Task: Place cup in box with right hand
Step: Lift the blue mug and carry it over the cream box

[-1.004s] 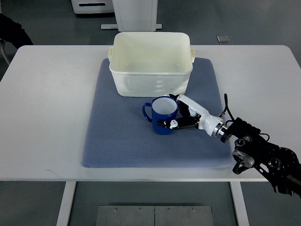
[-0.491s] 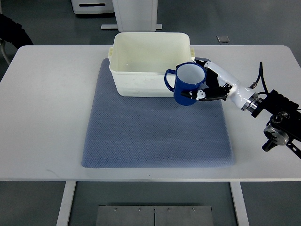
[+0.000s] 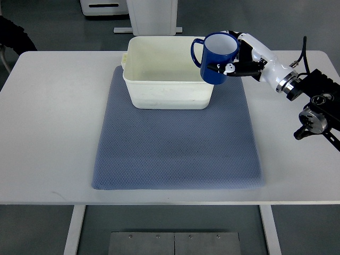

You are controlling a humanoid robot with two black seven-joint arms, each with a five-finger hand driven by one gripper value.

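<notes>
The robot's right gripper should release the blue cup inside the cream box (image 3: pixel 182 76), close to the box's near side.
A blue cup (image 3: pixel 217 57) with a white inside hangs in the air over the right rim of the cream box (image 3: pixel 169 94), its handle pointing left. My right hand (image 3: pixel 237 57) is shut on the cup's right side, with the white forearm running off to the right. The box stands at the far middle of a blue-grey mat (image 3: pixel 175 154) and looks empty inside. The left arm does not show.
The mat lies on a white table (image 3: pixel 53 122). Black arm joints and a cable (image 3: pixel 319 103) sit over the table's right side. White equipment bases (image 3: pixel 151 18) stand on the floor beyond the table's far edge.
The right hand has lifted the cup from the mat in front of the box, carrying it up and to the far right until it hangs over the box's right rim.
</notes>
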